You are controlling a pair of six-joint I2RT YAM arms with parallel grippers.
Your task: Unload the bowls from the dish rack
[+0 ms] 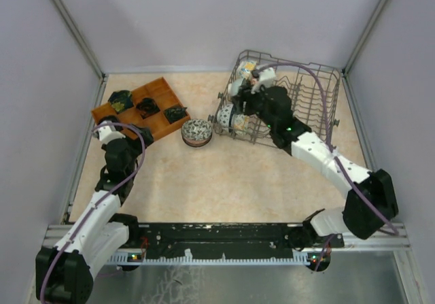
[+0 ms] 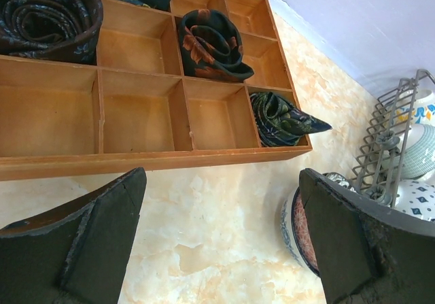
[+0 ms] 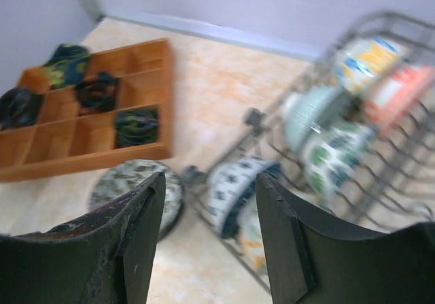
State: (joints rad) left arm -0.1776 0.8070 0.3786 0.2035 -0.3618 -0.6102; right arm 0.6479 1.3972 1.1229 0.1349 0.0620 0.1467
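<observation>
Next, I move my right gripper next to the yellow-rimmed bowl's near edge (image 1: 245, 124) (image 3: 261, 266), beside the blue-white bowl in the dish rack, and close it there.
The grey wire dish rack (image 1: 319, 96) stands at the back right with several patterned bowls on edge at its left end. In the right wrist view these are a blue-white bowl (image 3: 234, 188), a green leaf bowl (image 3: 333, 158) and a pale teal bowl (image 3: 312, 113). Two stacked bowls sit upright on the table just left of the rack. My right gripper (image 1: 243, 100) hovers over the rack's left end, open (image 3: 211, 229) and holding nothing; that view is blurred. My left gripper (image 2: 221, 236) is open and empty above bare table, with the table bowls (image 2: 302, 226) partly behind its right finger.
A brown wooden compartment tray (image 1: 139, 110) with rolled dark cloths (image 2: 211, 42) lies at the back left, right in front of the left gripper. Walls close in the table on three sides. The right arm's cable arches over the rack (image 2: 391, 147).
</observation>
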